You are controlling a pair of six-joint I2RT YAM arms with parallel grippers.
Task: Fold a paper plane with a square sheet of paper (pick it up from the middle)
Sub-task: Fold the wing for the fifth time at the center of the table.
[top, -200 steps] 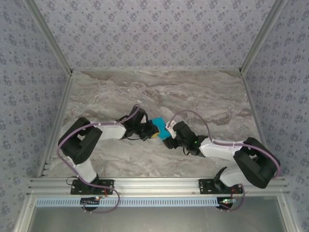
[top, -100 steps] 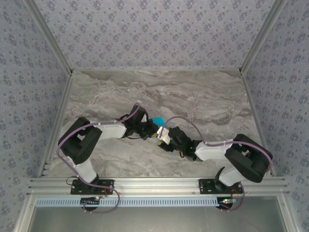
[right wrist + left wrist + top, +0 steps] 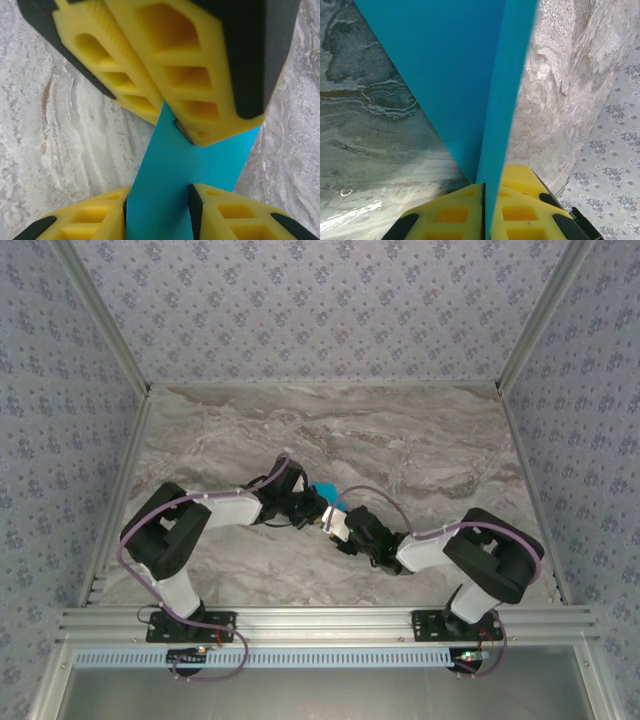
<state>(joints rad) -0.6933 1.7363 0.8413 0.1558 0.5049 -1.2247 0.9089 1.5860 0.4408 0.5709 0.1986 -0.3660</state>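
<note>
Next, my right gripper grips the paper strip [image 3: 161, 200] while my left gripper opens and lets go of the paper, because my left gripper is clamping the paper's folded layers together.
The square sheet of paper [image 3: 322, 489] is bright cyan and folded, and it is held up off the marble table at mid-table. My left gripper [image 3: 316, 508] is shut on it. In the left wrist view the folded paper [image 3: 465, 75] rises edge-on from between the closed yellow pads of the left gripper [image 3: 484, 189]. My right gripper [image 3: 340, 521] has come nose to nose with the left one. In the right wrist view its jaws [image 3: 157, 194] stand apart with a strip of the paper [image 3: 185, 165] lying between them, and the left gripper's fingers [image 3: 200, 75] pinch the paper just above.
The marble table [image 3: 420, 440] is bounded by metal rails and patterned walls [image 3: 320, 310] at the back and sides. Both arms bend inward and meet at mid-table, with their cables looping above them.
My right gripper has slid left up to the left gripper and over the paper, and its jaws have narrowed. The left gripper has kept its hold and barely moved.
</note>
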